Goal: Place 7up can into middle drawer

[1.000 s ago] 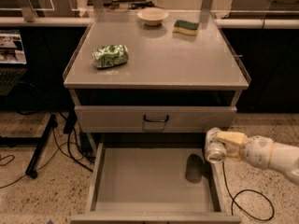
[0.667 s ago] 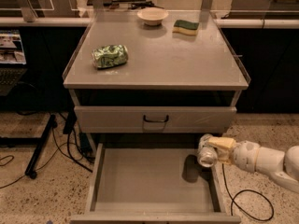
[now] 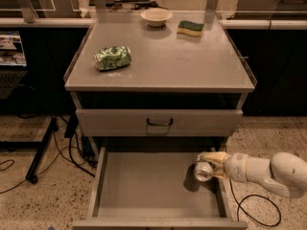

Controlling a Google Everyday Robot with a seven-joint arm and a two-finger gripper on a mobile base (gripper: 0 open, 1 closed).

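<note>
The robot's gripper will release the 7up can on the grey bottom of the middle drawer, beside the drawer's side [image 3: 203, 191] nearest the robot's white arm. The can hangs sideways above that floor now.
The 7up can [image 3: 203, 171], silvery with its shiny end facing me, is held in my gripper [image 3: 211, 165] at the right side of the open middle drawer [image 3: 144, 186]. The can hangs sideways just above the drawer's flat grey floor, near the right wall, and casts a shadow below it. My white arm [image 3: 268, 171] reaches in from the right. The yellowish fingers [image 3: 217, 157] close around the can's body.
On the cabinet top lie a green patterned can [image 3: 112, 57] on its side, a white bowl [image 3: 156, 17] and a yellow-green sponge [image 3: 190, 28]. A shut drawer front with a black handle [image 3: 159, 122] sits above the open drawer. Cables [image 3: 72, 152] run on the floor.
My gripper with the can has moved left and down, from over the drawer's right wall to inside the drawer.
</note>
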